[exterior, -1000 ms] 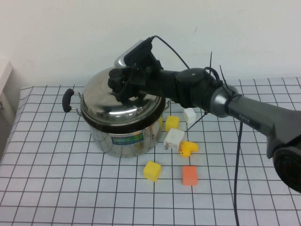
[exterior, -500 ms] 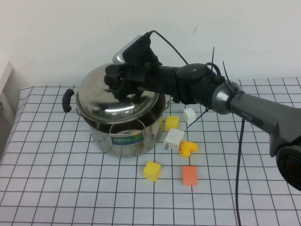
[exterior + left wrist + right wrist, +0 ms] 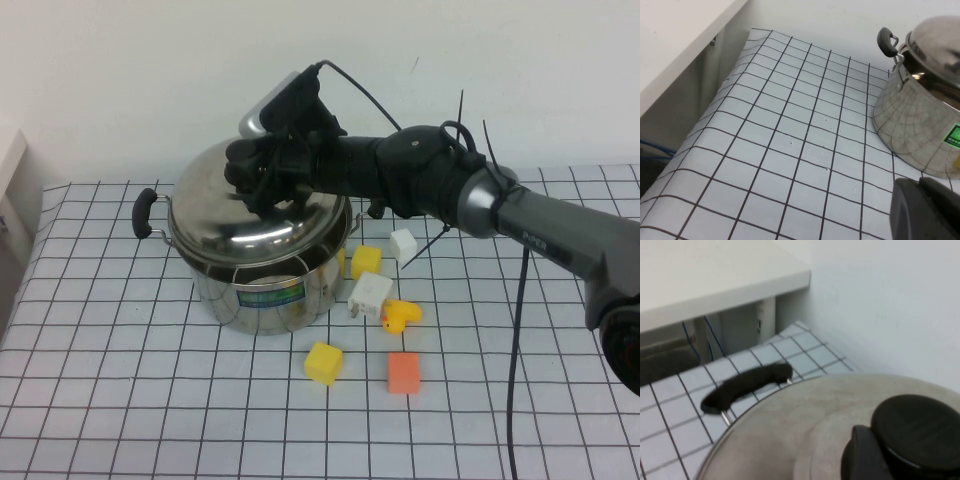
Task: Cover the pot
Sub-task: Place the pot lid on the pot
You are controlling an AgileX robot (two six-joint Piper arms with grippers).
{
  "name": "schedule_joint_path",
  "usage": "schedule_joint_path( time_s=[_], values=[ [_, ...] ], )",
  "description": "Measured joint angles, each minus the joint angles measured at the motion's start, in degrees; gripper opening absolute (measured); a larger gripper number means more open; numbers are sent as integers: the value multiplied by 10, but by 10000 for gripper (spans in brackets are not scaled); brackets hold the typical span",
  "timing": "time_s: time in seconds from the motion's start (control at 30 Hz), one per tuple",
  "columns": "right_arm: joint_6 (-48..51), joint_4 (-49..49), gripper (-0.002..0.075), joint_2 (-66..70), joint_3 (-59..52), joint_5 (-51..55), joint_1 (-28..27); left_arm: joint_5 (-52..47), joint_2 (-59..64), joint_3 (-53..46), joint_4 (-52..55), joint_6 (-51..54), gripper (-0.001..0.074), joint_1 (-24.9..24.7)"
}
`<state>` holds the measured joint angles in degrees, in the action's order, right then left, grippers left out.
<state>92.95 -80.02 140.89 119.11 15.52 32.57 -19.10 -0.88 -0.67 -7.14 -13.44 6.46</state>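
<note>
My right gripper will release the domed lid, now tilted over the pot's mouth, so that it lies flat on the steel pot's rim (image 3: 258, 218), between the pot's black side handles.
The shiny steel pot (image 3: 262, 295) with black side handles (image 3: 145, 212) and a blue-green label stands on the checked cloth left of centre. My right gripper (image 3: 262, 170) is shut on the black knob (image 3: 917, 427) of the domed steel lid (image 3: 250, 215). It holds the lid over the pot's mouth, tilted, with a gap at the front rim. One finger (image 3: 862, 455) presses against the knob. My left gripper (image 3: 925, 210) is low by the pot's left side (image 3: 920, 135), shut and empty; it is out of the high view.
To the right of the pot lie two yellow blocks (image 3: 323, 362) (image 3: 365, 261), a white cube (image 3: 403, 243), a white plug (image 3: 370, 294), a yellow duck (image 3: 400, 317) and an orange block (image 3: 403, 372). A white shelf (image 3: 680, 35) stands at the left edge.
My right gripper carried the lid a little left and up over the pot, then eased it back right and slightly lower. The pot and blocks have not moved.
</note>
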Motion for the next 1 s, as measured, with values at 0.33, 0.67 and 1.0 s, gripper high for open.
schedule_joint_path(
  time_s=[0.33, 0.67, 1.0],
  values=[
    [-1, 2, 351, 0, -6, -22, 0, 0, 0, 0, 0, 0, -3, 0],
    [-1, 0, 351, 0, -6, -21, 0, 0, 0, 0, 0, 0, -3, 0],
    [-1, -6, 351, 16, -6, -10, 0, 0, 0, 0, 0, 0, -3, 0]
  ],
)
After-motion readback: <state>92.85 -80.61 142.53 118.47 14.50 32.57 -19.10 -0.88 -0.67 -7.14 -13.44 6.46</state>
